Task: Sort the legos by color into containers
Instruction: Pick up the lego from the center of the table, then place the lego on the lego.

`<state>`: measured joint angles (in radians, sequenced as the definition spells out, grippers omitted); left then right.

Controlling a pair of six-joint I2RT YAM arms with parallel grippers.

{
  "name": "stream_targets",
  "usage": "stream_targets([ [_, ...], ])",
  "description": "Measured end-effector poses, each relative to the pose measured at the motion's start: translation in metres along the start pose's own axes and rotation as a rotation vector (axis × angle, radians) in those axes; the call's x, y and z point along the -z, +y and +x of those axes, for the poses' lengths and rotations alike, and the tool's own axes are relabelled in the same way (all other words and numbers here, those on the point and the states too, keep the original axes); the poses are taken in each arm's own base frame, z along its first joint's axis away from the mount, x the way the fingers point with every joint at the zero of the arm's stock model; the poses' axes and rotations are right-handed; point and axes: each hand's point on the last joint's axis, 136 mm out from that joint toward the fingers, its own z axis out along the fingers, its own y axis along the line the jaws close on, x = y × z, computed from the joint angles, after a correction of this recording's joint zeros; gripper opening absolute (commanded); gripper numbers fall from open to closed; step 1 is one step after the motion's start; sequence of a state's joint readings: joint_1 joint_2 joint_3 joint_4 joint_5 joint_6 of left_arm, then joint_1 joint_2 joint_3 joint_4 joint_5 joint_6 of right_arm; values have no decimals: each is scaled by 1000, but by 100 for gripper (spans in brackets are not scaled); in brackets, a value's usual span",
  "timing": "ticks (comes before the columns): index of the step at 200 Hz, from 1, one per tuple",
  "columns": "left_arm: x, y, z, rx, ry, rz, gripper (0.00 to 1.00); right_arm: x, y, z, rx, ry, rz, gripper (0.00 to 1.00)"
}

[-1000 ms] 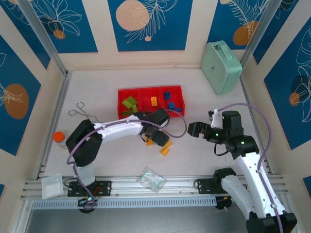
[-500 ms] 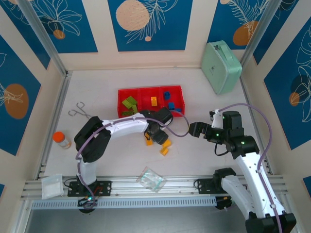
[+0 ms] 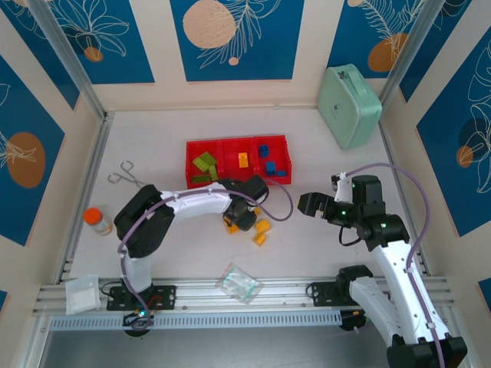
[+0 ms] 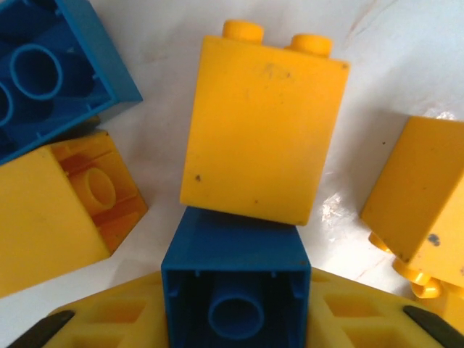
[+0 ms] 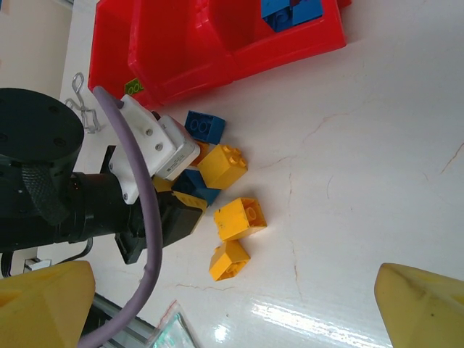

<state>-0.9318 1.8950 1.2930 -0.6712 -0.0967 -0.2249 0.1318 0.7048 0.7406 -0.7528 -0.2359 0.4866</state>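
Note:
Next, I let go of the blue brick with my left gripper beside the rearmost blue brick [image 3: 273, 156] in the bin closest to the mint-green case.
My left gripper [image 3: 242, 218] is down among the loose legos in front of the containers [image 3: 230, 142], and its yellow pads are shut on a blue brick [image 4: 235, 290]. A yellow brick [image 4: 261, 130] lies touching the far end of that brick. Another blue brick [image 4: 51, 72] and two more yellow bricks [image 4: 58, 210] [image 4: 424, 203] lie around it. The three red bins hold green [image 3: 205, 163], orange [image 3: 242, 159] and blue [image 3: 267, 157] bricks. My right gripper [image 3: 305, 204] hovers open to the right of the pile, with nothing between its fingers.
Two yellow bricks [image 3: 262, 227] [image 3: 259, 240] lie loose just right of the left gripper. A mint-green case [image 3: 350, 105] stands at the back right. A clear bag [image 3: 239, 283] lies near the front rail, forceps [image 3: 123, 175] and an orange-capped bottle [image 3: 95, 220] at the left.
My left gripper has shifted slightly left over the pile and closed on the blue brick. The right arm has stayed in place, open.

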Motion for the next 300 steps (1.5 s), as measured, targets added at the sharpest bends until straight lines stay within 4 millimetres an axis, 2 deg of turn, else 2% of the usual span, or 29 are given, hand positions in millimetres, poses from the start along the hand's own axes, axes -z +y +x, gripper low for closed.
stream_targets([
  [25, 1, 4, 0, 36, -1, -25, 21, 0, -1, 0, -2, -2, 2, 99],
  [55, 10, 10, 0, 69, -22, -50, 16, 1, -2, -2, -6, -9, 5, 99],
  [86, 49, 14, -14, 105, -143, -45, 16, 2, -4, -4, -13, -18, 11, 99],
  [111, 86, 21, -31, 141, -274, -52, 22, 3, -4, -5, -14, -27, 11, 99],
  [130, 102, 29, -42, 171, -338, -61, 23, 4, -4, -6, -13, -37, 13, 99],
  [154, 111, 47, -67, 225, -382, -77, 22, 8, -3, -11, -18, -69, 10, 99],
  [177, 118, 59, -116, 277, -445, -79, 20, 11, -1, -15, -22, -94, 2, 99],
  [204, 114, 65, -173, 319, -516, -66, 23, 11, 0, -17, -30, -103, -2, 99],
  [233, 95, 69, -209, 382, -539, -37, 23, 11, 1, -16, -30, -100, -6, 99],
  [276, 47, 74, -236, 487, -512, 79, 25, 12, 5, -9, -24, -89, -42, 99],
  [300, 22, 77, -239, 529, -483, 123, 35, 8, 8, -2, -30, -57, -74, 99],
])
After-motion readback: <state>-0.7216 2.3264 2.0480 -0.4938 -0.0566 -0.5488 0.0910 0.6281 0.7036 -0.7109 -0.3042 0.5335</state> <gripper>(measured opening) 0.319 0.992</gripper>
